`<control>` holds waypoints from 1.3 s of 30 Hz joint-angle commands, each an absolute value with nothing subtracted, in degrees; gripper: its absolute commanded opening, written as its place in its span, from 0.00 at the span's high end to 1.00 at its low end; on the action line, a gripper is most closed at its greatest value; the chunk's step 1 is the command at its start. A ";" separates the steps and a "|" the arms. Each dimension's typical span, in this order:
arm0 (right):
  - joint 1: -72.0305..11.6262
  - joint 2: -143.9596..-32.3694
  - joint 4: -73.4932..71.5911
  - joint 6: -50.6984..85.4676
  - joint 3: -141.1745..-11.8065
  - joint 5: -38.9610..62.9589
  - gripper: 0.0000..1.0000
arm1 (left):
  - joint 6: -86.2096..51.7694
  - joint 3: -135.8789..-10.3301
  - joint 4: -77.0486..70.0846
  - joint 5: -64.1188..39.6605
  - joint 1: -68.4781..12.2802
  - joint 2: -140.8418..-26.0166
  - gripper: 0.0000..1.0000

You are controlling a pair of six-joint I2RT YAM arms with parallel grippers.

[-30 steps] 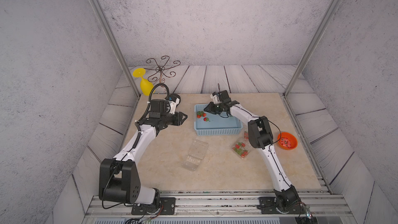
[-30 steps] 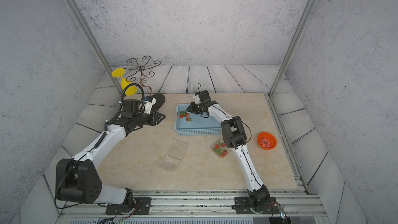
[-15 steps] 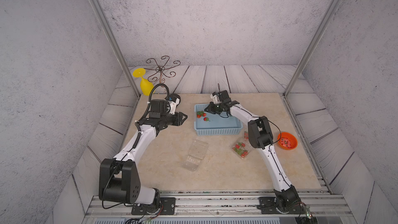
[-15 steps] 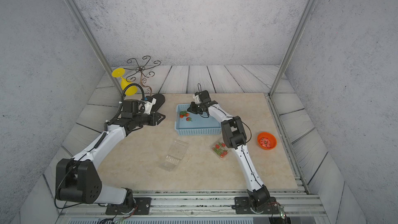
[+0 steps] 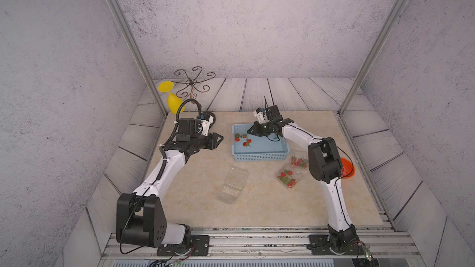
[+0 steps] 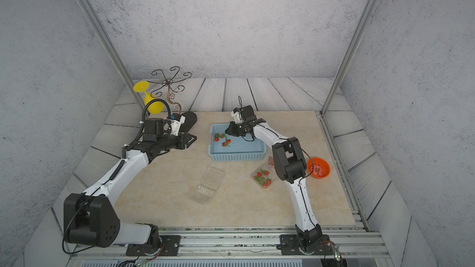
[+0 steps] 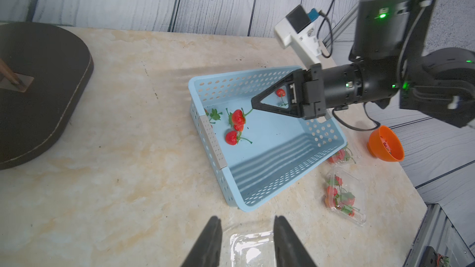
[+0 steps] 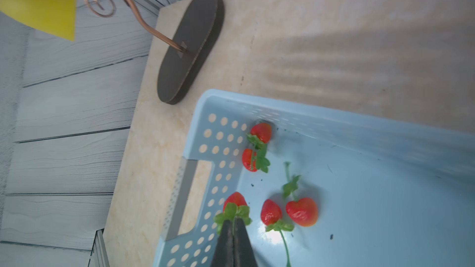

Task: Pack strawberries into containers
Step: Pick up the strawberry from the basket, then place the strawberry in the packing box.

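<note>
Next, my right gripper releases the strawberry in the near half of the empty open container [image 5: 231,193] on the table.
My right gripper [image 8: 234,220] reaches into the light blue basket [image 8: 221,134] and is shut on the green cap and stem of a strawberry [image 8: 234,199] by the handle wall. Several more strawberries [image 8: 302,211] lie loose on the basket floor, seen in both top views [image 5: 248,143] [image 6: 226,143]. My left gripper [image 7: 246,219] hovers open left of the basket [image 5: 259,156], with nothing between its fingers. An empty open container [image 5: 232,184] lies on the table in front. Two containers with strawberries [image 5: 289,177] [image 5: 299,161] sit right of it, one partly behind the right arm.
An orange bowl [image 5: 348,168] stands at the table's right edge behind the right arm's elbow. At the back left is a wire stand on a dark oval base [image 7: 38,91], with a yellow goblet [image 5: 173,101] hanging from it.
The right gripper's jaws have closed on the strawberry's cap. The right arm has moved up and sideways; the left arm has barely shifted.
</note>
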State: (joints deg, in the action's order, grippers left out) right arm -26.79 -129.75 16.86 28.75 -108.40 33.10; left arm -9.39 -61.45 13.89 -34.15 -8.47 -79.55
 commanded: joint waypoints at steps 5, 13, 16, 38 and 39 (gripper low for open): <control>-29.42 -117.43 22.32 21.71 -99.57 35.37 1.00 | -9.23 -60.64 13.53 -34.12 -8.35 -77.28 0.62; -39.21 -104.28 29.59 15.54 -86.47 37.55 1.00 | -9.67 -60.73 13.40 -34.01 -7.92 -77.26 0.62; -43.07 -102.40 30.39 15.02 -82.14 38.05 1.00 | -9.87 -60.72 13.36 -34.08 -7.74 -77.09 0.62; -52.56 -111.97 30.88 14.33 -82.61 32.70 0.67 | -9.85 -60.10 13.54 -33.85 -7.66 -75.39 0.62; -52.43 -111.32 31.15 14.16 -82.85 31.57 0.64 | -9.89 -60.07 13.54 -33.84 -7.69 -75.41 0.62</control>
State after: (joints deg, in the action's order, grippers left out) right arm -52.45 -111.74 29.65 14.74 -81.47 34.57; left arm -10.15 -60.58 13.91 -33.85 -7.99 -76.20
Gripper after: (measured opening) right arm 0.337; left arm 0.378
